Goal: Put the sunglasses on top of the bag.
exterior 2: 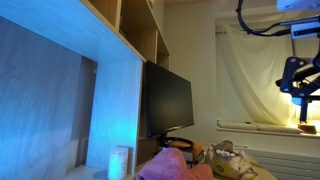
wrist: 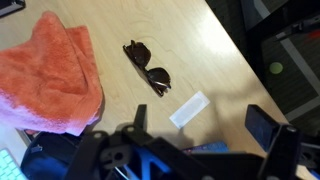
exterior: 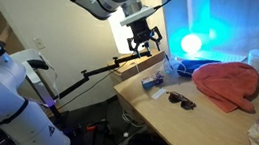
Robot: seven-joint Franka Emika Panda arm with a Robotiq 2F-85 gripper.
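I should move my gripper to the dark sunglasses next and close it on the middle of their folded arms (exterior: 181, 99) (wrist: 145, 73), next to the lenses.
The dark sunglasses (wrist: 148, 66) lie on the wooden table (wrist: 215, 50), also seen in an exterior view (exterior: 179, 99). The orange-red towel (wrist: 50, 75) lies crumpled beside them, a short gap away; it also shows in both exterior views (exterior: 227, 83) (exterior 2: 170, 165). My gripper (wrist: 203, 125) is open and empty. It hangs well above the table near its edge (exterior: 144, 42), apart from the sunglasses, and shows high up in an exterior view (exterior 2: 300, 80).
A white paper slip (wrist: 189, 108) and a small blue item (wrist: 208, 147) lie under the gripper. A black monitor (exterior 2: 168, 100) and a bright blue lamp (exterior: 191, 42) stand at the back. The table edge (exterior: 141, 96) drops off beside the sunglasses.
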